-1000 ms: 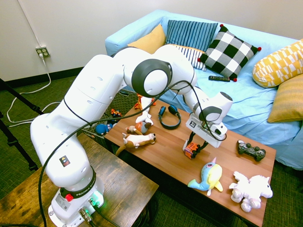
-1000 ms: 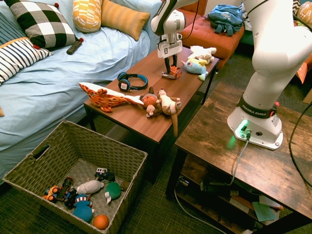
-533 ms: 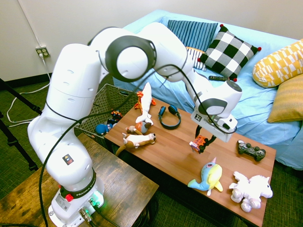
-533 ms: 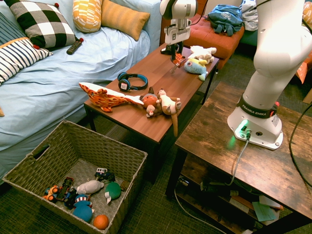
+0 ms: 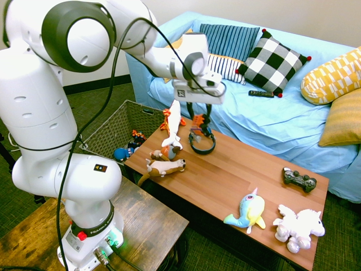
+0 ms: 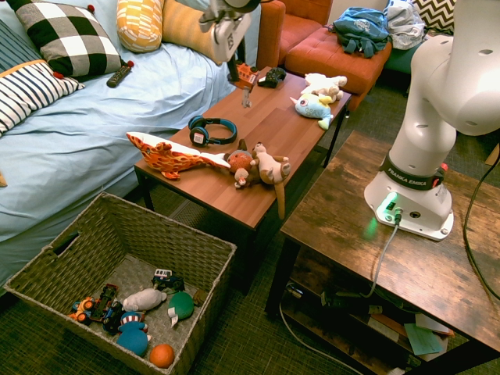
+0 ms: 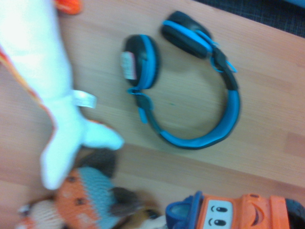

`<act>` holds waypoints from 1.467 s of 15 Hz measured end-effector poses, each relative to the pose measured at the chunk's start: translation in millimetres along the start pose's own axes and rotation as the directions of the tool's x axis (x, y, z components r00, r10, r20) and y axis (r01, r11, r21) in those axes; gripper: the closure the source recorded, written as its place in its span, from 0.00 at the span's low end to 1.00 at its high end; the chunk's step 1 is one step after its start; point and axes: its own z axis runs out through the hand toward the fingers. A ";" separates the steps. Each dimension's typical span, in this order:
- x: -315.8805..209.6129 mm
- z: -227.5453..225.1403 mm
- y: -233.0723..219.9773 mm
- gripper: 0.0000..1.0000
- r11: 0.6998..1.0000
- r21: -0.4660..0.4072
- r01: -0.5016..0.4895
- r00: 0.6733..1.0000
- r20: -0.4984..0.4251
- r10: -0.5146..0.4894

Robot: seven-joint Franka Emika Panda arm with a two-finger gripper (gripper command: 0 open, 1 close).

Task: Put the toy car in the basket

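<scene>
The robot's gripper needs to release the toy car between the orange-and-black toy truck and the basket's sofa-side (image 6: 101,274).
The toy car (image 5: 198,121), small and orange-red, hangs in the air above the wooden coffee table (image 5: 237,175), over the blue headphones (image 5: 202,141). My gripper (image 5: 198,117) is shut on it from above. From the other side the gripper (image 6: 241,76) holds the toy car (image 6: 248,76) high over the table's sofa-side edge. In the wrist view the car's orange cab with painted eyes (image 7: 238,213) shows at the bottom edge. The basket (image 6: 168,221), large and grey-brown, stands on the floor off the table's end with several small toys inside. Its wall (image 5: 115,127) shows behind the arm.
On the table lie an orange-and-white fish plush (image 6: 168,156), two small animal plushes (image 6: 262,166), a blue-yellow plush (image 5: 248,212), a white plush (image 5: 299,223) and a black game controller (image 5: 299,180). A blue sofa (image 5: 271,113) runs along the far side.
The gripper lifted the toy car off the table's right part and carried it up and left, to above the headphones, nearer the basket end. The arm swung round with it.
</scene>
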 end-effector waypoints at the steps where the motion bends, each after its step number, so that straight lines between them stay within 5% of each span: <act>1: -36.3 -24.9 -44.8 1.00 0.999 -0.031 0.022 1.000 0.002 -0.022; 4: -183.0 -85.9 -182.2 1.00 0.991 -0.092 0.099 0.995 0.022 -0.098; 6: -260.7 -83.7 -251.0 1.00 0.982 -0.128 0.136 0.991 0.028 -0.133; 7: -277.4 -70.3 -275.7 0.00 0.978 -0.152 0.145 0.989 0.041 -0.140; 11: -243.1 -28.4 -331.0 0.00 0.968 -0.204 0.148 0.986 0.107 -0.128; 17: -197.7 -74.0 -360.2 0.00 0.975 -0.191 0.114 0.988 0.128 -0.091; 19: -160.0 -88.6 -343.3 0.00 0.983 -0.172 0.063 0.992 0.118 -0.043; 22: -56.4 -117.7 -260.9 0.00 0.996 -0.070 -0.061 0.984 0.165 0.072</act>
